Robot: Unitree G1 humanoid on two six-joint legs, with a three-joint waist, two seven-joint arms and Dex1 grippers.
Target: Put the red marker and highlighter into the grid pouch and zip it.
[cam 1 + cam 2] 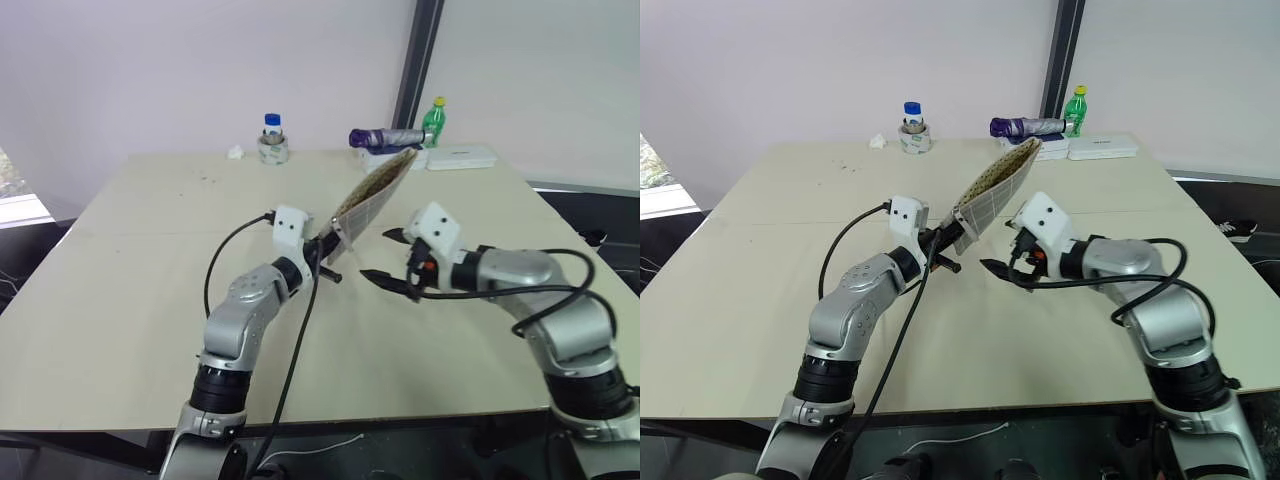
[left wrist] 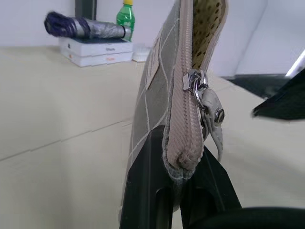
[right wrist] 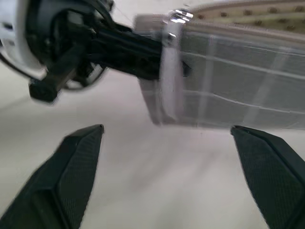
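The grid pouch is gaping beyond its corner in my left gripper. My right gripper should take the zipper pull [image 1: 342, 235] there and pull it to the far end of the pouch.
My left gripper [image 1: 328, 250] is shut on the lower corner of the grid pouch [image 1: 372, 192], holding it above the table so it slants up and away. In the left wrist view the zipper pull [image 2: 209, 107] hangs near that held corner, and the dotted lining shows where the pouch [image 2: 157, 90] gapes higher up. My right gripper [image 1: 375, 253] is open just right of the held corner, with nothing between its fingers and not touching the pouch [image 3: 228, 95]. The red marker and the highlighter are out of view.
At the far edge of the beige table [image 1: 150, 260] stand a blue-capped jar on a tape roll [image 1: 272, 140], a folded purple umbrella [image 1: 385, 137], a green bottle [image 1: 433, 120] and flat white boxes [image 1: 460, 157]. A small white scrap [image 1: 236, 152] lies beside the jar.
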